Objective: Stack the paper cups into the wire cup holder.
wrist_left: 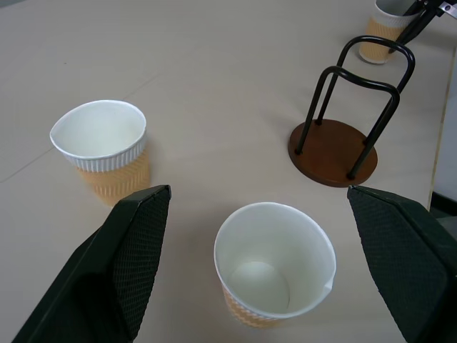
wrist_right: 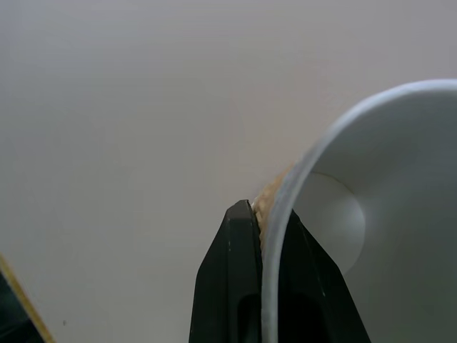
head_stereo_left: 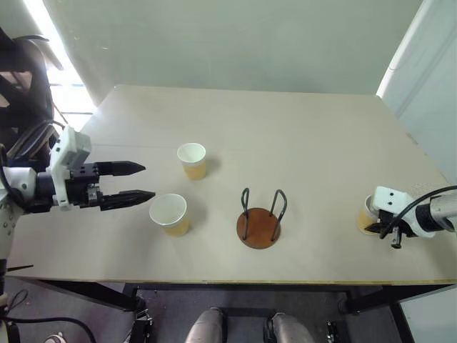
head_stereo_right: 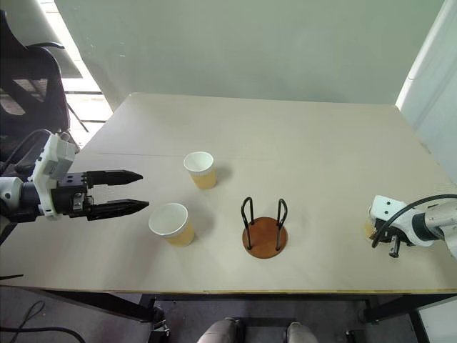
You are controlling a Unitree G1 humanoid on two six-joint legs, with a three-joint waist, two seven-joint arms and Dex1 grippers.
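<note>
My right gripper is holding the third cup. It will let go of the cup on the brown disc (head_stereo_left: 260,229) between the two black wire loops.
Three paper cups stand upright on the beige table (head_stereo_left: 285,136). One paper cup (head_stereo_left: 191,160) is left of centre, and a second (head_stereo_left: 169,214) sits nearer the front edge. My left gripper (head_stereo_left: 148,181) hovers open just left of that second cup, fingers pointing at it, with nothing between them. The wire cup holder (head_stereo_left: 258,221), a brown disc with two black wire loops, stands empty at front centre. At the far right, my right gripper (wrist_right: 270,214) is shut on the wall of the third cup (head_stereo_left: 365,216), one finger inside the rim and one outside.
A black office chair (head_stereo_right: 28,78) stands off the table's left side. A pale wall panel (head_stereo_left: 428,78) rises past the right edge. The third cup stands close to the table's front right edge.
</note>
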